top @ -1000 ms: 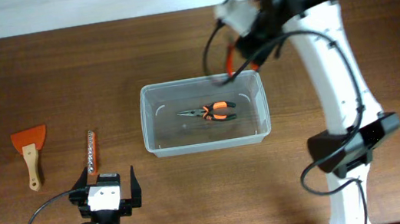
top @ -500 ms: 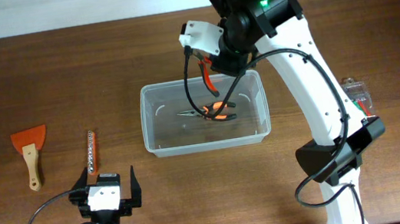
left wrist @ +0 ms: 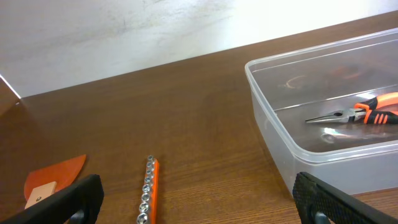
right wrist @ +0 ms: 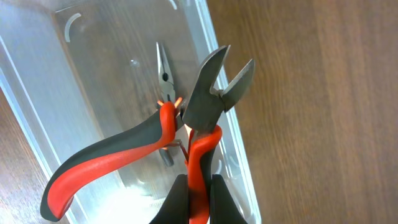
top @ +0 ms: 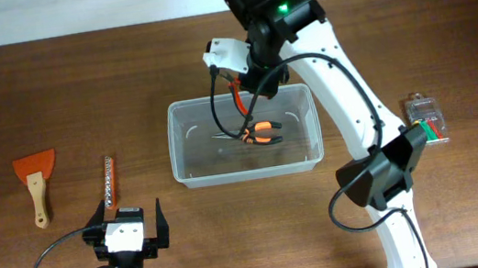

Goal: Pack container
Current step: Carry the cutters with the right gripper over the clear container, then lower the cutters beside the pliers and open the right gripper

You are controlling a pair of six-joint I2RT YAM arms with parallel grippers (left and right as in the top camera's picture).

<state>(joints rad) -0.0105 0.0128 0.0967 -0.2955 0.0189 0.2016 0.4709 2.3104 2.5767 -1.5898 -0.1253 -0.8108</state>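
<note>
The robot's right gripper needs to release the side cutters on the tub's bottom just in front of the needle-nose pliers (top: 234,152) (right wrist: 132,90).
The container (top: 177,156) is a large clear tub at the table's middle; it also shows in the left wrist view (left wrist: 273,134) and the right wrist view (right wrist: 106,68). Needle-nose pliers (top: 256,133) with orange and black handles lie inside it (left wrist: 354,115) (right wrist: 163,74). My right gripper (right wrist: 199,202) is shut on one handle of red-and-black side cutters (right wrist: 208,106) and holds them above the tub's far side (top: 236,95). My left gripper (top: 128,232) is open and empty, low near the front left (left wrist: 199,202).
An orange socket rail (top: 110,186) lies just ahead of the left gripper (left wrist: 148,193). An orange scraper with a wooden handle (top: 37,179) lies at the far left (left wrist: 53,180). A small clear case (top: 428,116) with coloured pieces sits right of the tub.
My right arm has swung left with the cutters, from beyond the tub's far right corner to over its far side. The small clear case has come into view. The left arm has not moved.
</note>
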